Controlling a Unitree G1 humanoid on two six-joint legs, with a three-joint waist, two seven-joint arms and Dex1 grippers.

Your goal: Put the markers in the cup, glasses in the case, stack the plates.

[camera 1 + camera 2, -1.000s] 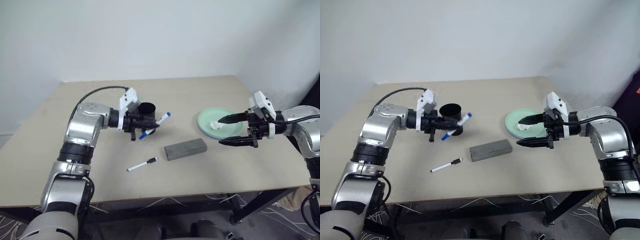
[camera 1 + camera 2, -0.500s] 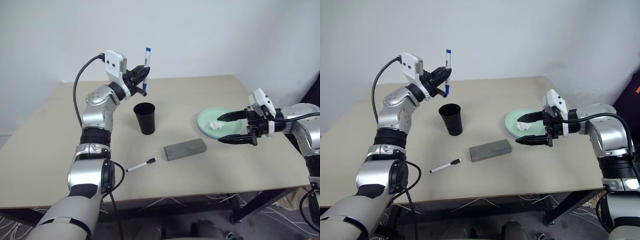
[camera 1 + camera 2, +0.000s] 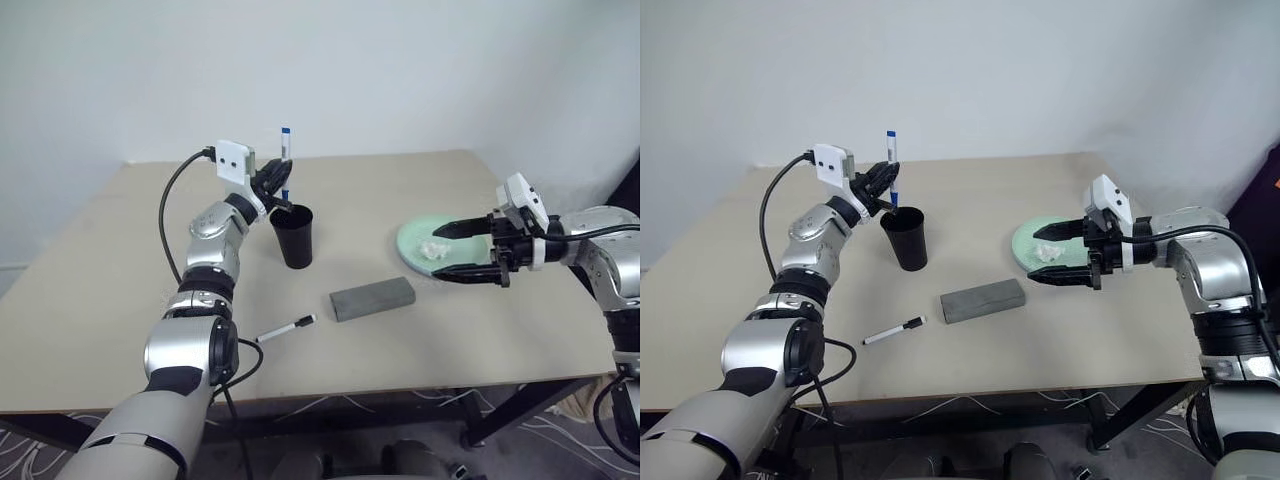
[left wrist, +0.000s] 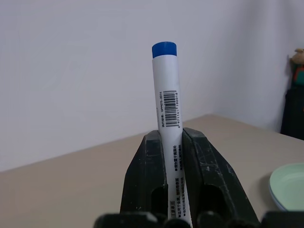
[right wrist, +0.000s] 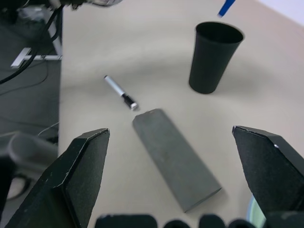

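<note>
Next, the left gripper releases the blue-capped marker inside the rim of the black cup (image 3: 287, 214), behind the black-capped marker.
My left gripper (image 3: 276, 186) is shut on the blue-capped marker (image 3: 285, 150) and holds it upright, its lower end right over the rim of the black cup (image 3: 295, 238). In the left wrist view the marker (image 4: 166, 95) stands between the two black fingers (image 4: 142, 180). The black-capped marker (image 3: 285, 328) lies on the table in front of the cup. The grey case (image 3: 372, 298) lies shut to its right. My right gripper (image 3: 440, 250) hangs open over the mint green plate (image 3: 410, 240). The glasses are out of view.
A crumpled white tissue (image 3: 432, 248) lies on the green plate. The beige table (image 3: 120, 300) ends close in front of the black-capped marker, and a white wall stands behind the far edge. The right wrist view looks over the case (image 5: 175, 159) to the cup (image 5: 213, 57).
The left gripper lifted the blue marker from beside the cup, swung it high and upright, then lowered it over the cup's rim. The right gripper stayed open by the plate.
</note>
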